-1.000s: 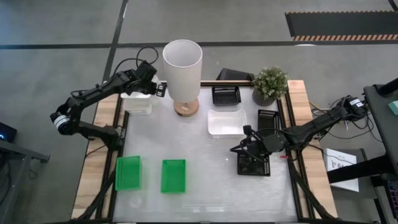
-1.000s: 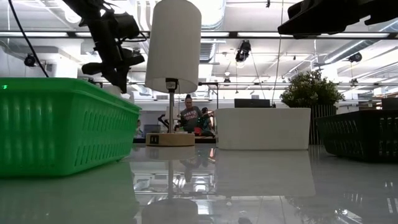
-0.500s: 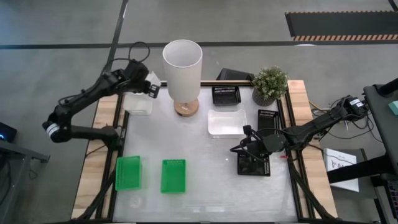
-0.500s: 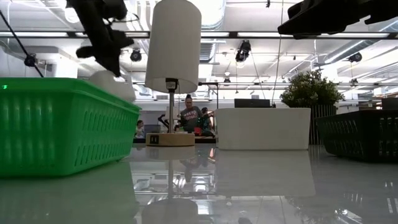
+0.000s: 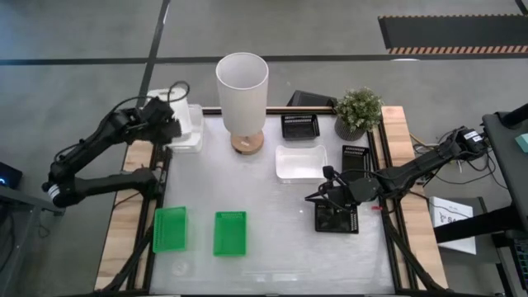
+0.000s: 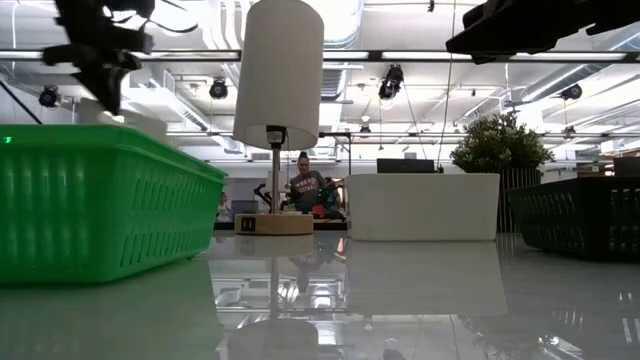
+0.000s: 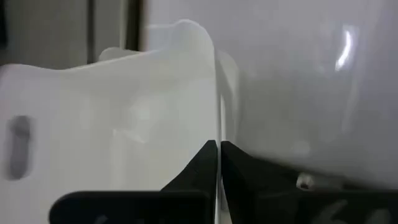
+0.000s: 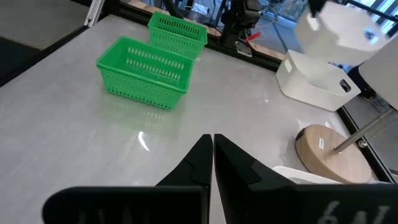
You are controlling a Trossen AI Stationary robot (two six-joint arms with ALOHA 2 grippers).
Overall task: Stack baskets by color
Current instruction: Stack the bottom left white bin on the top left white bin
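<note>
Next, my left gripper releases the white basket inside the second white basket [image 5: 184, 120] at the far corner of the table near the lamp.
My left gripper [image 5: 171, 128] is at the table's far left corner, shut on a white basket [image 5: 186, 120] that hangs tilted over a second white basket [image 8: 311, 81] resting on the table. A third white basket [image 5: 300, 162] lies right of the lamp. Two green baskets [image 5: 170, 228] [image 5: 230, 233] sit side by side near the front left. My right gripper [image 5: 312, 199] is shut and holds nothing, hovering over a black basket [image 5: 337, 219]. Two more black baskets [image 5: 300, 125] [image 5: 355, 157] lie at the far right. My left gripper pinches a thin side wall of the white basket at its rim [image 7: 216, 118] between its two fingertips [image 7: 205, 155]. The fingers slant down from the table's left side. The basket [image 8: 339, 31] is raised and tilted above the second white basket.
A tall white lamp [image 5: 242, 91] on a wooden foot stands at the far middle, and a potted plant [image 5: 358, 111] stands at the far right. The table's middle shows bare white surface [image 5: 272, 206]. People sit in the room beyond the table [image 6: 305, 190].
My left gripper has moved from beside the lamp toward the table's left edge and a little up, rolling its wrist. The white basket it holds has come along and now hangs tilted above the second white basket. My right arm kept still.
</note>
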